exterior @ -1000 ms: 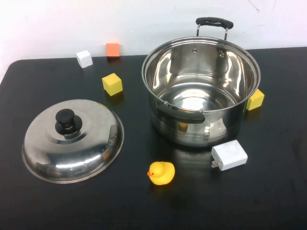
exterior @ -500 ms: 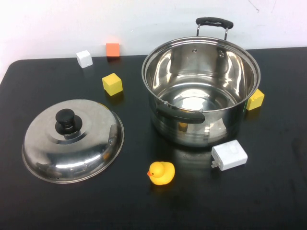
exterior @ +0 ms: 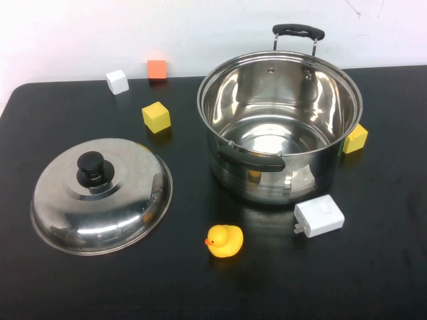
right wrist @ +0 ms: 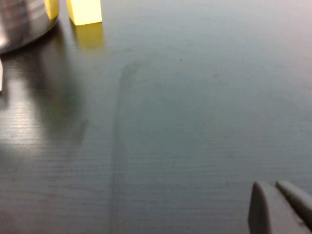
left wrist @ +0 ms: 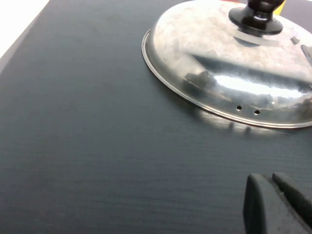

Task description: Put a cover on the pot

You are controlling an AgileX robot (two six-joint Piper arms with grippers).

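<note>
The pot has to be covered by the lid. My left gripper will next go to the steel lid's black knob (exterior: 91, 165) (left wrist: 257, 18) and close there.
The large shiny steel pot (exterior: 280, 127) stands open and uncovered at the table's right centre, with black side handles; a bit of its wall shows in the right wrist view (right wrist: 22, 19). The domed steel lid (exterior: 101, 195) with a black knob (exterior: 92, 167) lies on the table at the left; it also shows in the left wrist view (left wrist: 234, 63). My left gripper (left wrist: 270, 183) is shut and empty, well above the table short of the lid's rim. My right gripper (right wrist: 273, 190) is shut and empty over bare table to the pot's right. Neither arm shows in the high view.
A yellow rubber duck (exterior: 224, 241) and a white charger (exterior: 319, 216) lie in front of the pot. A yellow cube (exterior: 156, 117), a white cube (exterior: 117, 81) and an orange cube (exterior: 157, 69) sit at the back left. Another yellow cube (exterior: 354, 138) (right wrist: 84, 10) is beside the pot's right.
</note>
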